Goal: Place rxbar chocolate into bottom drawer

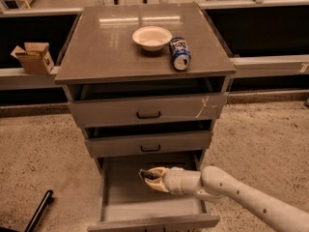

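The robot's gripper needs to release the rxbar chocolate on the middle of the bottom drawer's bare inside (151,188).
The bottom drawer (126,199) of the grey cabinet is pulled out, a wide shallow grey tray with a bare floor. My gripper (147,176) reaches in from the right on a white arm and hangs over the back middle of the tray, just below the middle drawer's front. It is shut on a small dark bar, the rxbar chocolate (145,173), which shows between the fingers and is mostly hidden by them. The bar is above the tray floor, not resting on it.
The top drawer (148,111) and the middle drawer (150,145), both with black handles, stand slightly ajar. On the cabinet top are a white bowl (152,36) and a blue-and-white can (181,53) on its side. A cardboard box (33,57) sits on the left ledge. A black rod (38,211) lies on the floor at the left.
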You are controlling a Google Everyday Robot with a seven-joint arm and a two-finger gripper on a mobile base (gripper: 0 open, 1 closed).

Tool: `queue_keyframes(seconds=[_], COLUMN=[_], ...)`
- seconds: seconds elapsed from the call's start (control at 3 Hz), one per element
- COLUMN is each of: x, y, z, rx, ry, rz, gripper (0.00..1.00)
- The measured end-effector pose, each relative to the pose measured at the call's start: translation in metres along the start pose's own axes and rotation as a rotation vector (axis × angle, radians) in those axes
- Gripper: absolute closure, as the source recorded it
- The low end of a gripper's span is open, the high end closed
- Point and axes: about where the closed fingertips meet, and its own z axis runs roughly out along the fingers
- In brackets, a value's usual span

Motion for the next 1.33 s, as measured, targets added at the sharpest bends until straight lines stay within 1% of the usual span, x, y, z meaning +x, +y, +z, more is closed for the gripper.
queue_keyframes(seconds=[0.33,0.67,1.0,1.33], x=[0.011,0.01,0.044,0.099], y=[0.005,0.008,-0.008,-0.028], z=[0.005,0.01,0.03,0.056], rx=[-0.004,-0.033,-0.03,-0.033], ry=[-0.008,0.002,0.07,0.134], rz=[0.025,0.018,0.037,0.072], gripper=[1.0,1.0,1.0,1.0])
